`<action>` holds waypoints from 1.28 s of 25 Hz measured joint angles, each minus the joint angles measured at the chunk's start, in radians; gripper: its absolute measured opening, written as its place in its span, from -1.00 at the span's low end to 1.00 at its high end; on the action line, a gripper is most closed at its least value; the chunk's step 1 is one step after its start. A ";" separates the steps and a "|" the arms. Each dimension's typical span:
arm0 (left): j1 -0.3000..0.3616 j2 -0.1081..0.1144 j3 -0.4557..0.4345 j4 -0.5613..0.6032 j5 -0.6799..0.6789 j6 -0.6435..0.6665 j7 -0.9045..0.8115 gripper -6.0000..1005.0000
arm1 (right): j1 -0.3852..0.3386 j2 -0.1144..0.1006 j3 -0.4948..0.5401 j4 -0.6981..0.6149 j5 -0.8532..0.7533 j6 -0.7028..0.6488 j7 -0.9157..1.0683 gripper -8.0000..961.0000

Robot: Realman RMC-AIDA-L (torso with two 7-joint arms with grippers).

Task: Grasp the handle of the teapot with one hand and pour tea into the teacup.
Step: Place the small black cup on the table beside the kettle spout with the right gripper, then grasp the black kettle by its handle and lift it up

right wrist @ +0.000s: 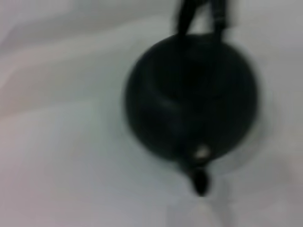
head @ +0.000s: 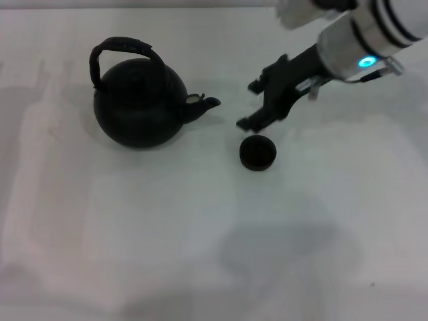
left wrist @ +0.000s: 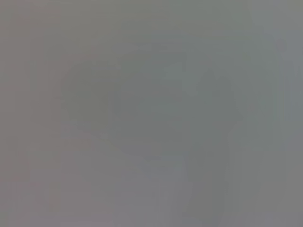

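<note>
The upright end of the teapot's handle (head: 94,69) is on the side opposite the teapot's spout. Next, my left gripper closes on that end.
The round matte-black teapot (head: 139,103) stands upright at the left of the white table, its short spout (head: 204,105) with a pale spot pointing right. Its arched black handle (head: 120,48) rises over the top. The tiny dark teacup (head: 257,152) stands upright to the right of the spout. My right gripper (head: 249,105) is open and empty, hovering just behind the teacup and right of the spout. The right wrist view shows the teapot (right wrist: 191,99) and handle (right wrist: 201,14) spout-on. My left gripper is out of view; the left wrist view shows only grey.
The white table (head: 134,234) spreads around both objects. My right arm (head: 361,47) comes in from the upper right. Nothing else stands on the table.
</note>
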 joint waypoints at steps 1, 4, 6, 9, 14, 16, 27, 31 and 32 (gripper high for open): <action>0.000 0.000 0.000 0.000 0.000 0.001 0.000 0.65 | -0.013 0.000 0.055 0.011 0.001 0.011 -0.021 0.77; 0.001 0.000 -0.001 0.000 -0.001 0.011 0.000 0.65 | -0.038 0.000 0.219 0.056 0.022 0.028 -0.081 0.77; 0.000 0.000 0.000 0.000 0.000 0.014 0.000 0.65 | -0.061 -0.003 0.386 0.123 0.103 0.061 -0.137 0.77; 0.000 0.000 -0.001 0.000 0.000 0.023 0.000 0.65 | -0.085 -0.006 0.515 0.189 0.211 0.120 -0.168 0.77; 0.005 -0.002 -0.003 -0.007 -0.006 0.065 0.025 0.65 | -0.168 -0.017 0.870 0.427 0.637 0.237 -0.319 0.76; 0.007 -0.003 -0.003 -0.010 -0.006 0.082 0.065 0.65 | -0.205 -0.009 0.949 0.480 0.795 0.228 -0.455 0.76; 0.037 -0.005 0.014 -0.042 0.004 0.087 0.101 0.65 | -0.186 0.009 0.996 0.871 1.605 0.106 -1.936 0.76; 0.077 -0.007 0.072 -0.068 0.004 0.089 0.100 0.65 | -0.170 0.006 0.997 0.860 1.612 0.173 -2.058 0.76; 0.088 -0.007 0.098 -0.075 0.004 0.093 0.100 0.65 | -0.169 0.004 0.997 0.853 1.613 0.187 -2.047 0.76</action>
